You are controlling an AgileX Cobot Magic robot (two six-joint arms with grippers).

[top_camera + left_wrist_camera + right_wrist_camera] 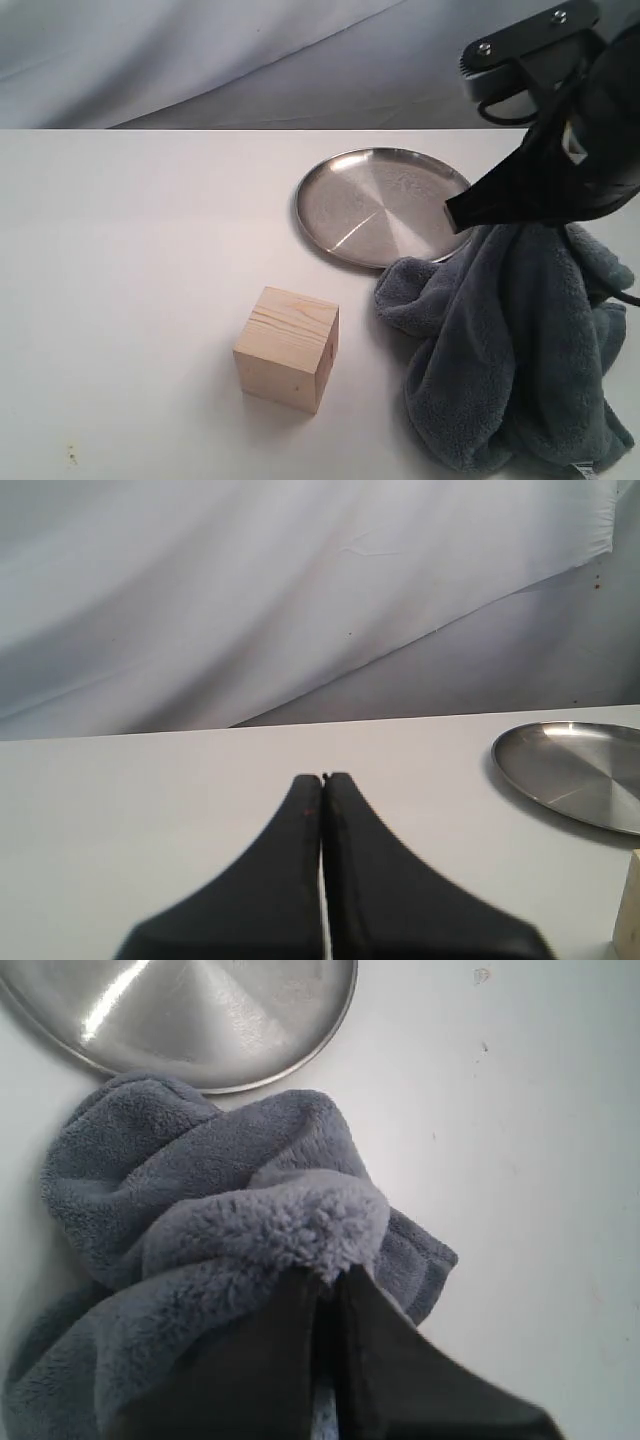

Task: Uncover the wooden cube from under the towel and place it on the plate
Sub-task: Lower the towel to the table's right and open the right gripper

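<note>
My right gripper will let go of the blue-grey towel on the white table (508, 378) next to the wooden cube.
The wooden cube (288, 347) stands uncovered on the white table, in front of the steel plate (380, 205). The blue-grey towel (515, 350) hangs bunched to the right of the cube, its upper fold lifted off the table. My right gripper (460, 215) is shut on that fold, seen close in the right wrist view with the towel (220, 1250) pinched at the gripper (328, 1278) and the plate (190, 1015) beyond. My left gripper (322, 780) is shut and empty, held well above the table; the plate (580, 772) and a corner of the cube (630, 915) lie to its side.
A white cloth backdrop (200, 50) hangs behind the table. The towel's lower end with its small white label (580, 468) rests at the table's front right. White tabletop (120, 250) stretches to the left of the cube.
</note>
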